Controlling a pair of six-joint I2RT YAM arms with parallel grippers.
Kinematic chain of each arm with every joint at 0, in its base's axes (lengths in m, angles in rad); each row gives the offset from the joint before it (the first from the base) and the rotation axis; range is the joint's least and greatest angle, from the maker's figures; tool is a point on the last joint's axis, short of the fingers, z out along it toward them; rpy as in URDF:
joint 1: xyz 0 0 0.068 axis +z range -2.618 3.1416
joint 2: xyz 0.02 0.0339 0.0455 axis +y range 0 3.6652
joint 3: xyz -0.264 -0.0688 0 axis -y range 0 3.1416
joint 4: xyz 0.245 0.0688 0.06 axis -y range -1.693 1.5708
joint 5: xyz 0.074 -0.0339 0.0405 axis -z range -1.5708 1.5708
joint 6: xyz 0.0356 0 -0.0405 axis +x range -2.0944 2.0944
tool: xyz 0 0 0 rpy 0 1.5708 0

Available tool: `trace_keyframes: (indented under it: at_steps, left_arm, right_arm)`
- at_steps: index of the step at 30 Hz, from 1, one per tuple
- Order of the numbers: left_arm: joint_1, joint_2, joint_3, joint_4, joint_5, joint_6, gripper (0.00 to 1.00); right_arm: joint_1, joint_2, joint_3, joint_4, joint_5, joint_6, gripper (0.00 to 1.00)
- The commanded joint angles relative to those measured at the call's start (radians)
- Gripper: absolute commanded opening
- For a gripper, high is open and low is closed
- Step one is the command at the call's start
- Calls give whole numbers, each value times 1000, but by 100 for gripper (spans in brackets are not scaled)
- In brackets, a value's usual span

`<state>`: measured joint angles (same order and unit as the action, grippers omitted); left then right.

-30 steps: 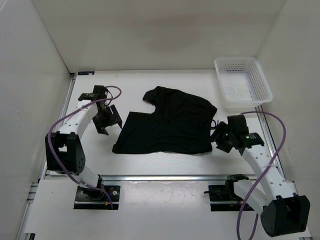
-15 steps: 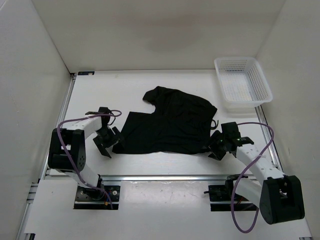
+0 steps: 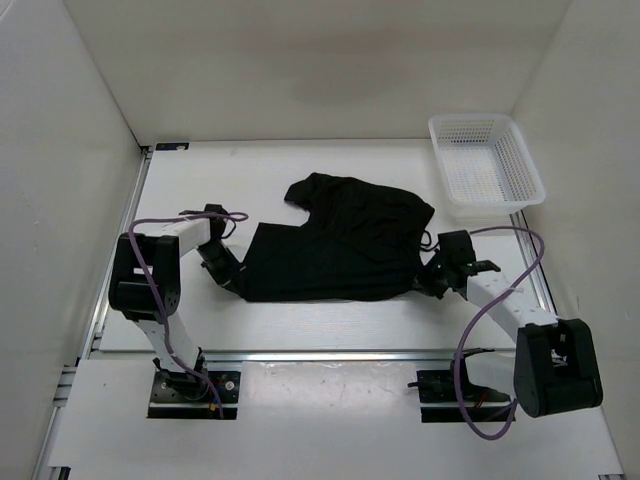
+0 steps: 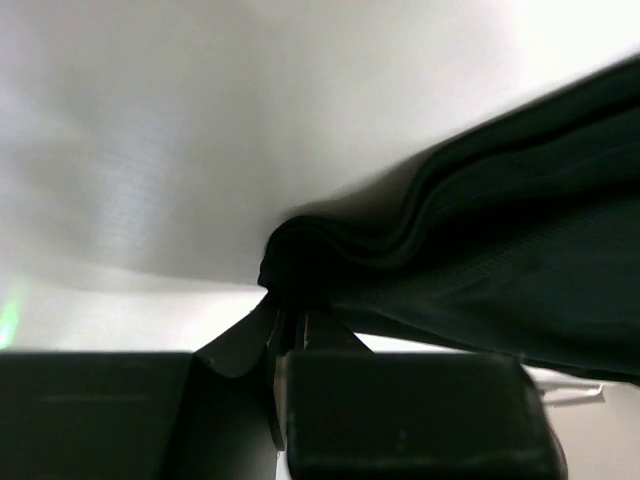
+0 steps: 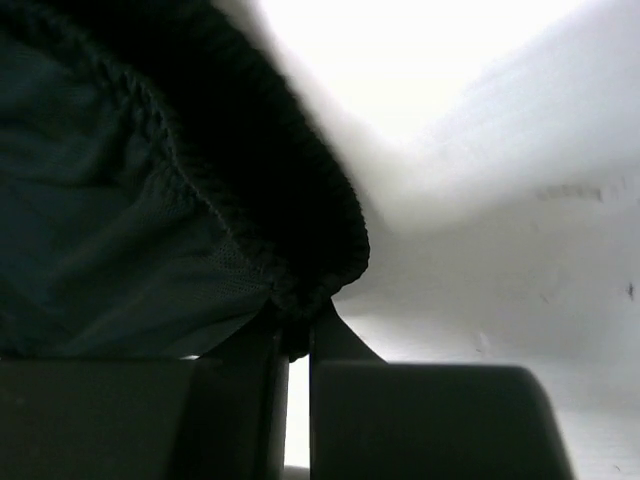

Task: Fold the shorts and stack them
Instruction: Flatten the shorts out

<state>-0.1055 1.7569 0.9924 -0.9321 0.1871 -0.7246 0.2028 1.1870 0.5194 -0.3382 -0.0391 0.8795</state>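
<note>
The robot's left gripper needs to lift the hem of the shorts and release it in the air, so that it drops onto the white table (image 3: 226, 321).
The black shorts (image 3: 335, 245) lie spread flat on the white table in the top view. My left gripper (image 3: 233, 283) is low at their near left corner, shut on the hem. In the left wrist view its fingertips (image 4: 290, 325) pinch a bunched fold of the shorts (image 4: 480, 270). My right gripper (image 3: 424, 283) is shut on the near right corner. There the ribbed waistband edge of the shorts (image 5: 200, 200) sits clamped between the right gripper (image 5: 297, 330) tips.
A white mesh basket (image 3: 485, 165) stands at the back right corner of the table (image 3: 330, 320). White walls close in the left, right and back sides. A metal rail (image 3: 320, 352) runs along the table's near edge.
Both arms came down and inward onto the shorts' near corners. Both grippers closed from open onto the fabric, and the near edge has bunched slightly.
</note>
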Motion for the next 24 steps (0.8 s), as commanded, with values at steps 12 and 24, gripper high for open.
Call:
trace_keyframes:
  at_steps: [12, 24]
  left_arm:
    - [49, 291, 1512, -390, -46, 37, 11]
    - [138, -158, 801, -209, 26, 99, 11]
  right_arm:
    - [-85, 456, 1177, -97, -40, -214, 0]
    - [-72, 171, 896, -79, -127, -289, 0]
